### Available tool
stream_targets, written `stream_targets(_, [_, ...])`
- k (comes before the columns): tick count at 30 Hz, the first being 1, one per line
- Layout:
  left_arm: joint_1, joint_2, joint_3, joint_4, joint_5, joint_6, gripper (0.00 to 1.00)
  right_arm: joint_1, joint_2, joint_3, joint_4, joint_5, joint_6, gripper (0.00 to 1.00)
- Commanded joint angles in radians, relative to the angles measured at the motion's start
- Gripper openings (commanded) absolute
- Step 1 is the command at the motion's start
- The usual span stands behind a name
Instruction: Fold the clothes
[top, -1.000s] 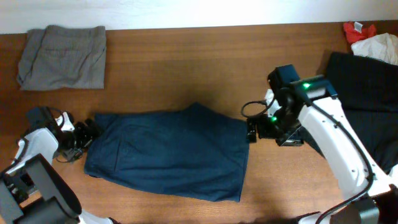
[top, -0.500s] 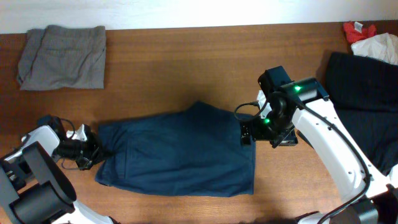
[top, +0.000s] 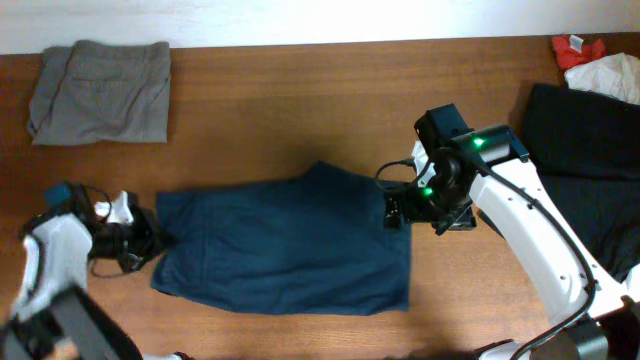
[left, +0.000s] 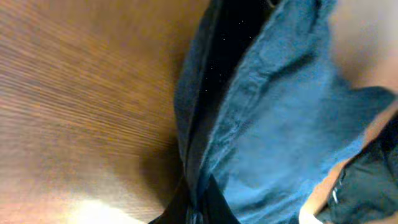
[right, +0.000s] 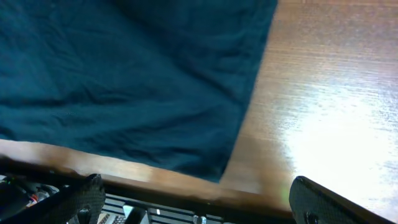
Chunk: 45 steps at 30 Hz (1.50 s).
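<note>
I need to use my left gripper to lay the fold of navy cloth down near the right edge of the clothes, close to their far corner.
The clothes (top: 285, 245), a dark navy garment, lie spread flat across the middle of the table. My left gripper (top: 150, 243) is at their left edge, shut on a pinched fold of the blue cloth (left: 261, 118); its dark fingers (left: 214, 202) clamp the fabric at the bottom of the left wrist view. My right gripper (top: 395, 210) hovers over the garment's right edge, wide open and holding nothing. In the right wrist view that gripper (right: 196, 183) has its fingertips (right: 90, 190) far apart, with the clothes (right: 124, 74) filling the upper left.
A folded grey garment (top: 100, 92) lies at the back left. A big black garment (top: 585, 170) covers the right side, with white cloth (top: 605, 75) and a red item (top: 572, 47) behind it. The table's front edge (right: 186, 193) runs close below the right gripper.
My left gripper has shut on the garment's left edge. The garment has shifted a little to the right, and its left edge is now lifted off the table. The right gripper has moved slightly left over the right edge.
</note>
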Motion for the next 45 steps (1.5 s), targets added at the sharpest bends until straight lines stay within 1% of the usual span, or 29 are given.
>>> stream_targets(1, [-0.001,-0.194,0.024,-0.028,-0.085,-0.048,0.01,0.006,-0.009,0.008,0.013,-0.001,-0.01,0.98])
stream_targets(5, [-0.001,-0.314,0.057,-0.074,-0.195,-0.061,0.01,0.006,-0.008,0.008,0.016,-0.001,-0.01,0.99])
stream_targets(9, [-0.004,-0.352,0.116,-0.138,-0.289,-0.09,0.01,0.006,-0.008,0.008,0.014,-0.002,-0.01,0.98])
stream_targets(10, [-0.023,-0.351,0.169,-0.179,-0.328,-0.094,0.01,0.006,-0.008,0.008,0.014,-0.002,-0.007,0.98])
stream_targets(12, [-0.059,-0.351,0.238,-0.224,-0.361,-0.094,0.01,0.006,-0.008,0.008,0.014,-0.003,-0.006,0.98])
stream_targets(15, [-0.148,-0.351,0.374,-0.296,-0.44,-0.132,0.01,0.006,-0.008,0.008,0.015,-0.006,-0.006,0.98])
stream_targets(17, [-0.212,-0.351,0.438,-0.314,-0.446,-0.136,0.01,0.006,-0.008,0.008,0.015,-0.006,-0.003,0.98])
stream_targets(19, [-0.271,-0.351,0.46,-0.32,-0.446,-0.156,0.01,0.006,-0.008,0.008,0.014,-0.006,-0.003,0.98])
stream_targets(23, [-0.37,-0.323,0.451,-0.338,-0.445,-0.17,0.01,0.006,-0.008,0.005,0.004,-0.006,-0.003,0.98])
stream_targets(27, [-0.454,-0.242,0.399,-0.333,-0.443,-0.198,0.01,0.006,-0.008,-0.045,0.02,-0.01,-0.003,0.98])
stream_targets(31, [-0.52,-0.15,0.378,-0.269,-0.436,-0.223,0.01,0.006,-0.008,-0.113,0.081,-0.027,-0.002,0.98])
stream_targets(33, [-0.554,-0.123,0.378,-0.245,-0.42,-0.254,0.01,0.006,-0.008,-0.132,0.103,-0.047,0.002,0.98])
stream_targets(37, [-0.647,-0.085,0.378,-0.216,-0.404,-0.271,0.01,0.006,-0.008,-0.137,0.125,-0.055,0.002,0.98])
stream_targets(41, [-0.735,-0.051,0.377,-0.198,-0.405,-0.324,0.01,0.006,-0.008,-0.153,0.143,-0.055,0.001,0.98])
stream_targets(45, [-0.814,-0.026,0.345,-0.127,-0.404,-0.357,0.01,0.006,-0.008,-0.198,0.165,-0.055,0.012,0.98])
